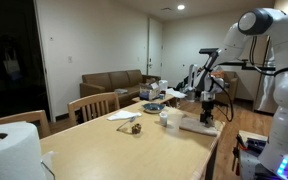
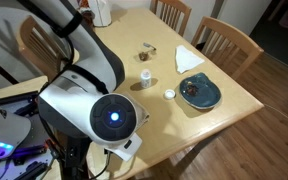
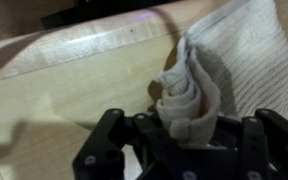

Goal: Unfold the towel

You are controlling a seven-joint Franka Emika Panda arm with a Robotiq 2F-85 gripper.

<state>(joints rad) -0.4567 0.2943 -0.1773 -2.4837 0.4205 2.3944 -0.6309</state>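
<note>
The gripper has the towel's corner rolled into a heap, so it should put it down and take the towel's side nearer the table's edge (image 3: 193,46) to spread it.
A pale grey ribbed towel (image 3: 246,50) lies at the table's edge. In the wrist view a corner of it is bunched and rolled up (image 3: 189,98) between the black fingers. My gripper (image 3: 184,135) is shut on that bunched fold. In an exterior view the gripper (image 1: 210,103) is down on the towel (image 1: 197,127) on the wooden table (image 1: 104,150). In the exterior view from behind the robot, its body hides the gripper and part of the towel.
On the table are a dark plate (image 2: 199,93), a white napkin (image 2: 189,58), a small white bottle (image 2: 144,77), a lid (image 2: 169,95) and a paper towel roll (image 1: 9,150). Wooden chairs (image 1: 92,105) stand around it. The table edge runs close beside the towel.
</note>
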